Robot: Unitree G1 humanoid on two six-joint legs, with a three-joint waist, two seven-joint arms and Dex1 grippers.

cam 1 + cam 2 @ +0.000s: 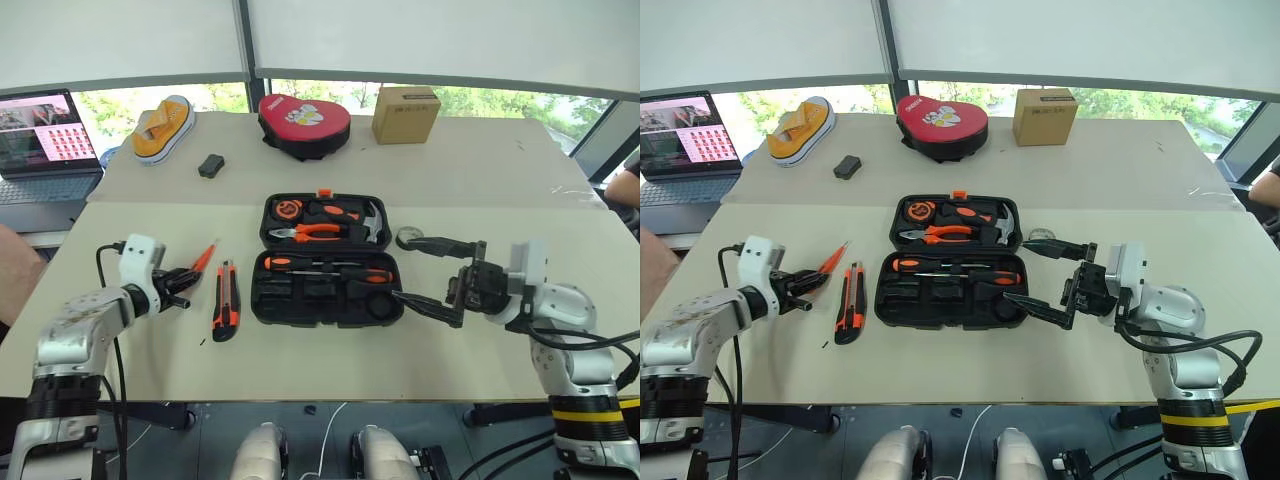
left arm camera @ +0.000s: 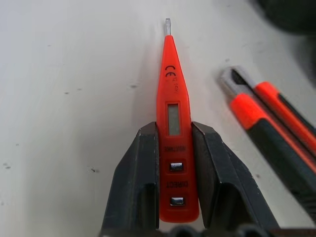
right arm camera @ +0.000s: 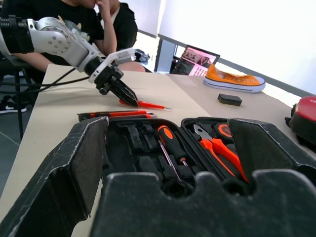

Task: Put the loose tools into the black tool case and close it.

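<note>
My left gripper needs to let go of the orange tester screwdriver in the tool case's near half [image 1: 294, 281], just in front of the black-and-orange screwdrivers.
My left gripper [image 1: 183, 279] is shut on the handle end of the slim orange tester screwdriver [image 2: 170, 98], whose tip points away over the table. Just to its right lies the orange-black utility knife [image 1: 226, 300]. Further right, the black tool case [image 1: 300, 322] lies open at the table's middle. Two black-and-orange screwdrivers [image 1: 330, 268] sit in its near half, and pliers and a hammer in its far half. My right gripper [image 1: 408, 270] stands wide open at the case's right side, holding nothing. A small round roll [image 1: 408, 238] lies by its far finger.
Along the back of the table are a yellow shoe [image 1: 163, 127], a small black block [image 1: 210, 165], a red pouch [image 1: 304, 124] and a cardboard box [image 1: 405, 113]. A laptop [image 1: 45, 140] stands at the far left. A person [image 3: 106, 22] sits beyond the table's left end.
</note>
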